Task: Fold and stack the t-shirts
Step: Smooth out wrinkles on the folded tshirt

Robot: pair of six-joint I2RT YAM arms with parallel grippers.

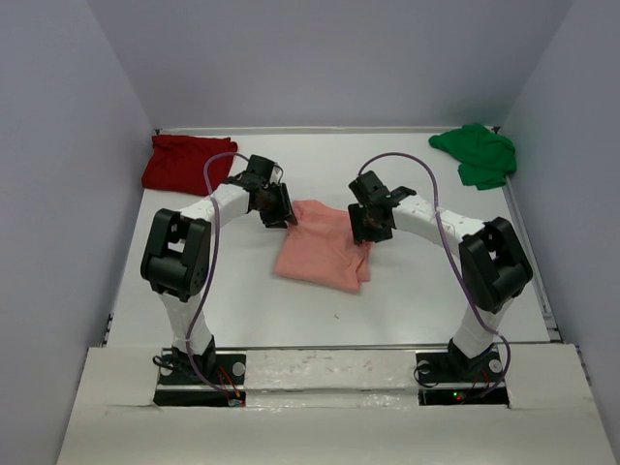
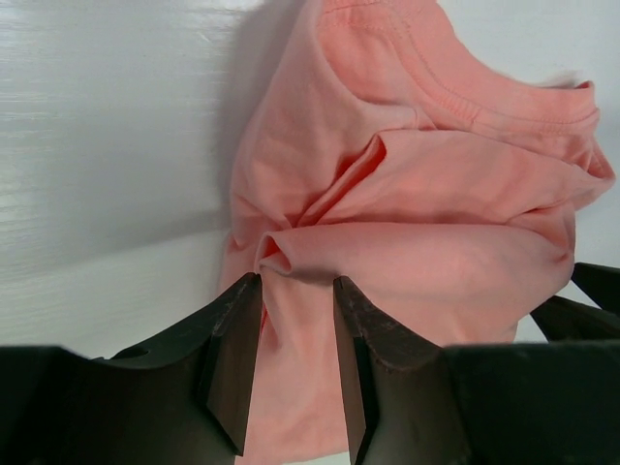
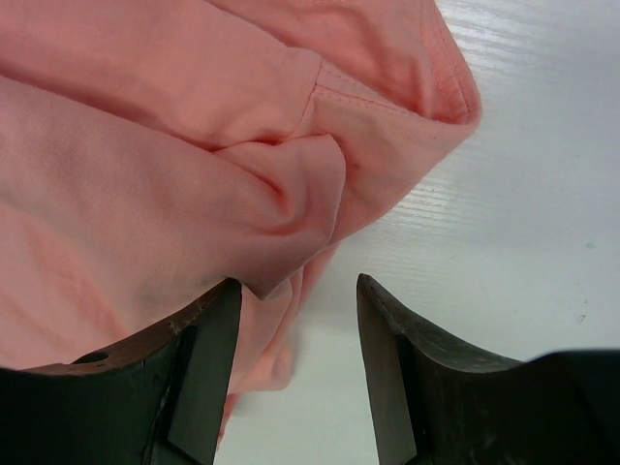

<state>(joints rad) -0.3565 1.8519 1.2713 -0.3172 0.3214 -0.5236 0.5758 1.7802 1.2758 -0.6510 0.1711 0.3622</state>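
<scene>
The salmon-pink t-shirt's near edge slants across the table, so my left gripper should pinch the fold's corner (image 2: 277,252) and square the t-shirt with my right gripper.
The salmon-pink t-shirt (image 1: 325,254) lies rumpled and partly folded in the middle of the table. My left gripper (image 1: 281,215) is low over its upper left corner. In the left wrist view the left gripper (image 2: 296,281) is open, with pink cloth (image 2: 407,194) lying between and under the jaws. My right gripper (image 1: 366,231) is at the shirt's upper right edge. The right gripper (image 3: 298,281) is open, with a fold of the shirt (image 3: 194,174) against its left finger (image 3: 208,358) and bare table in the gap. The dark red t-shirt (image 1: 184,163) lies back left, the bright green t-shirt (image 1: 477,153) back right.
The white table (image 1: 436,291) is bounded by grey walls on the left, right and back. The arm bases stand at its near edge.
</scene>
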